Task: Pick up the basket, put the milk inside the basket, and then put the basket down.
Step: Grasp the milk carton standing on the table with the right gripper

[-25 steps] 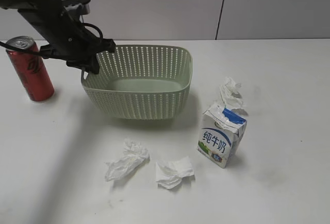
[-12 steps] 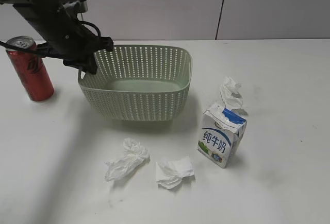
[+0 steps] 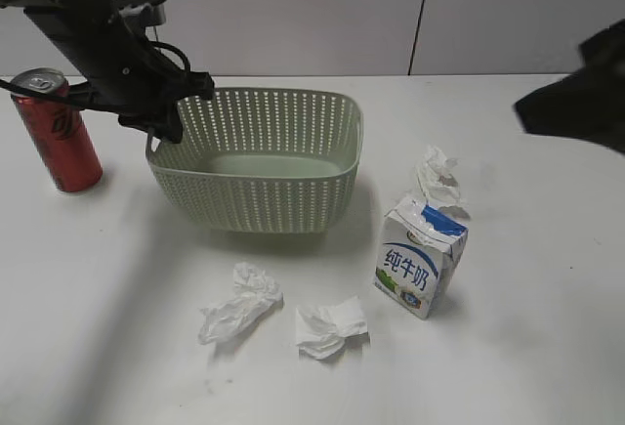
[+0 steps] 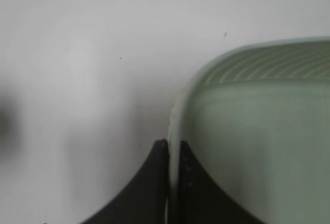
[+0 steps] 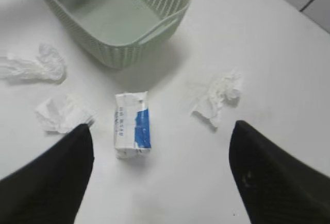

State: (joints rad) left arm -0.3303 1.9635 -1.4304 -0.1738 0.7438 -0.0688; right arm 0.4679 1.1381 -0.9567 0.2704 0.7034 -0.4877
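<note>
The milk carton has a blue top, and my right gripper needs to close just below it on the upper part of the milk carton (image 3: 422, 239) (image 5: 133, 140).
The pale green basket (image 3: 264, 205) sits mid-table, its left end held a little off the surface. My left gripper (image 3: 166, 124) is shut on the basket's left rim; the left wrist view shows its two dark fingers (image 4: 174, 152) pinching the thin rim of the basket (image 4: 247, 131). The milk (image 3: 420, 259), a white carton with a blue top, stands to the right of the basket. My right gripper (image 5: 162, 183) is open and empty, high above the milk (image 5: 132, 125), with the basket (image 5: 154, 33) beyond. In the exterior view the right arm (image 3: 576, 103) is a blurred dark shape at the right edge.
A red soda can (image 3: 59, 132) stands left of the basket, close to the left arm. Crumpled tissues lie in front of the basket (image 3: 239, 303), beside that wad (image 3: 330, 327), and behind the milk (image 3: 437, 179).
My left gripper has drawn the basket's left end slightly up and to the left. The right arm has come into the exterior view at the right edge.
</note>
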